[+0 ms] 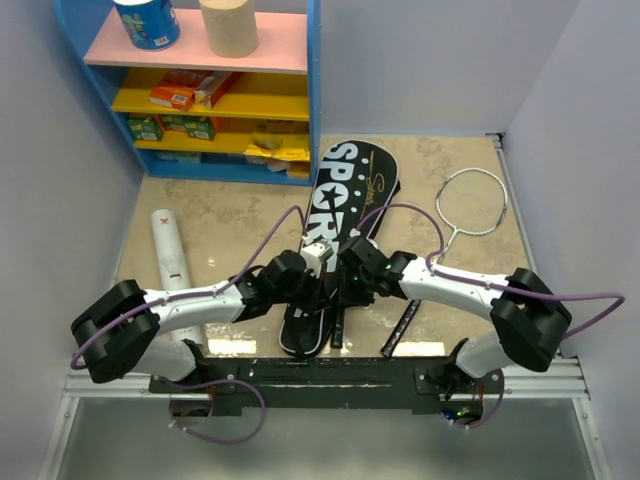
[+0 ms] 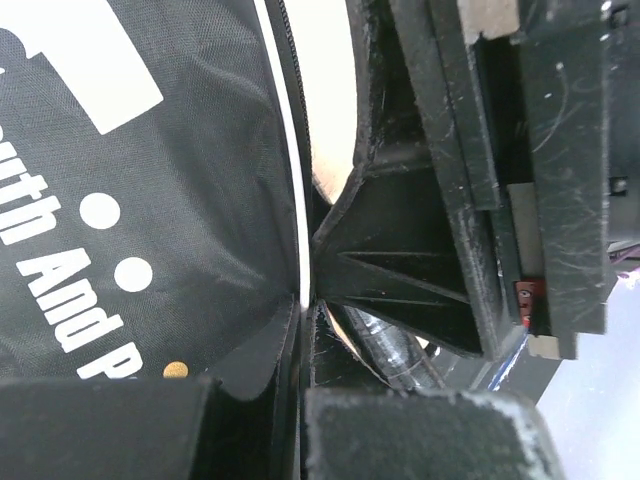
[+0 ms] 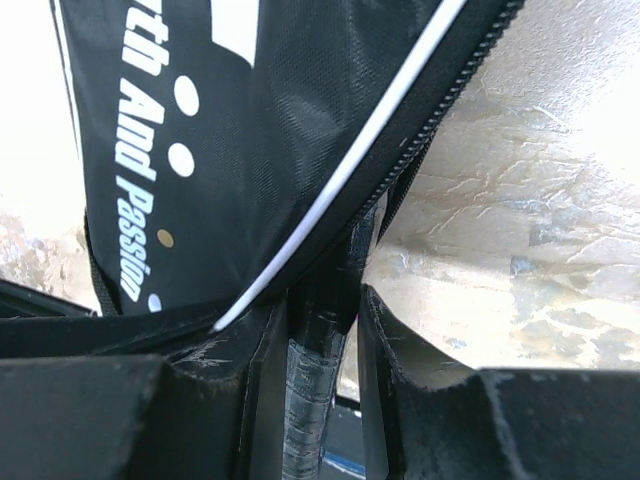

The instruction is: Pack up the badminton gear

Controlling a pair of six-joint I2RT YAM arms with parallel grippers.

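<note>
My right gripper needs to open, back clear and take the racket handle inside the bag's opening [image 3: 350, 262], because the bag's zip edge lies over the racket handle there.
The black bag [image 1: 345, 195] lettered SPORT lies in the middle of the floor, its narrow end toward the arms. My left gripper [image 1: 316, 262] is shut on the bag's edge [image 2: 285, 330] at the zip opening. My right gripper [image 1: 347, 268] stands slightly open around a black racket handle [image 3: 315, 385] that pokes out of the bag [image 3: 270, 130], with a small gap beside the right finger [image 3: 400, 370]. A second white-framed racket [image 1: 473, 200] lies to the right, handle [image 1: 402, 330] toward me. The long white tube [image 1: 170, 250] lies to the left.
A blue shelf unit [image 1: 312, 100] stands at the back left with small coloured boxes [image 1: 180, 95], a blue roll [image 1: 147, 22] and a tan roll [image 1: 228, 25] on top. White walls close in both sides.
</note>
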